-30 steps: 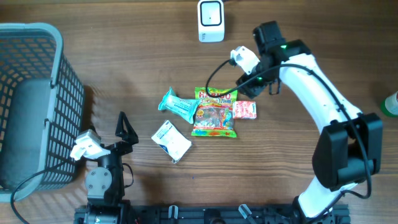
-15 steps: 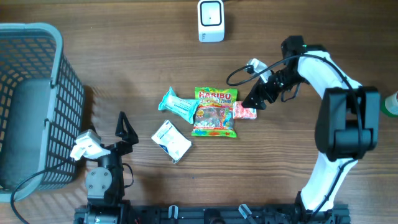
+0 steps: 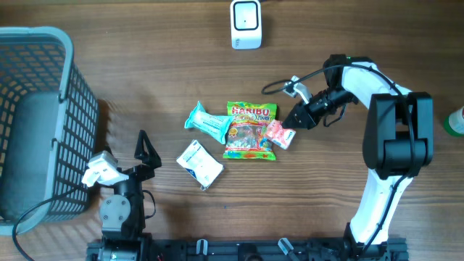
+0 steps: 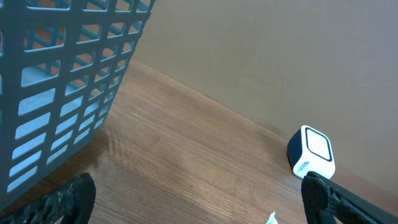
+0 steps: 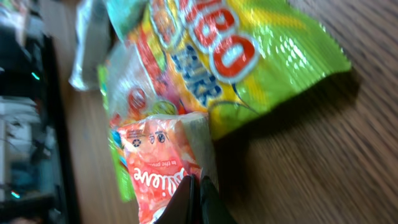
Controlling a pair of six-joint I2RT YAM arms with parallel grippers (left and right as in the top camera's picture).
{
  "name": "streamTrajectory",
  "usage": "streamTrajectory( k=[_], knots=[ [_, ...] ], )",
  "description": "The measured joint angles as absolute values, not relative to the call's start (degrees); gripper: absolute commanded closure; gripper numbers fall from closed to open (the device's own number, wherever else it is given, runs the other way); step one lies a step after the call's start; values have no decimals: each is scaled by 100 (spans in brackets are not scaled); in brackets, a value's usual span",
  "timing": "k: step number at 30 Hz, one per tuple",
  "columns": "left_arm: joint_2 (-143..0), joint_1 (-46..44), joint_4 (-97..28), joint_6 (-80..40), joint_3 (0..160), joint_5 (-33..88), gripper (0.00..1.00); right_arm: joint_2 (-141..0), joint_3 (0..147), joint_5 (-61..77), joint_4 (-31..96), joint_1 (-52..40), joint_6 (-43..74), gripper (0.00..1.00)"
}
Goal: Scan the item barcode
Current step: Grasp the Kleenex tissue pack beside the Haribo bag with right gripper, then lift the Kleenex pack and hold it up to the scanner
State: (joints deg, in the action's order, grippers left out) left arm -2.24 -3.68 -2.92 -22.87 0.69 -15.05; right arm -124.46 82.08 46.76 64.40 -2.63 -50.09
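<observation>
My closed right fingers catch only the pink packet's edge; next I open and grip more of the packet's body (image 3: 279, 134) before lifting it to the scanner.
A small pink snack packet (image 3: 280, 134) lies tilted against the right edge of the green Haribo bag (image 3: 250, 130). My right gripper (image 3: 295, 120) is shut on the packet's right edge. In the right wrist view its black fingertips (image 5: 196, 200) press together on the rim of the pink packet (image 5: 155, 168), with the Haribo bag (image 5: 249, 56) just beyond. The white barcode scanner (image 3: 246, 24) stands at the table's far edge and also shows in the left wrist view as the scanner (image 4: 311, 152). My left gripper (image 3: 145, 149) rests open near the front left, holding nothing.
A teal wrapper (image 3: 206, 122) and a white packet (image 3: 199, 164) lie left of the Haribo bag. A grey basket (image 3: 36, 123) fills the left side and rises close beside the left arm as the basket wall (image 4: 62, 74). A green object (image 3: 455, 122) sits at the right edge.
My right gripper came down from just above the pink packet and shut on its edge. The packet has tilted. The left arm has not moved.
</observation>
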Motion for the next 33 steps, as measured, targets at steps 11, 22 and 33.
streamTrajectory(
  k=[11,22,33],
  knots=[
    [-226,-368,-292,-2290,69,-1505,0,-12361,8062,4436,6346,-462,-3924,3],
    [-224,-368,-292,-2290,69,-1505,0,-12167,7426,4578,5177,-897,-4185,61],
    [-224,-368,-292,-2290,69,-1505,0,-12390,8359,6215,8018,-720,-2071,96]
  ],
)
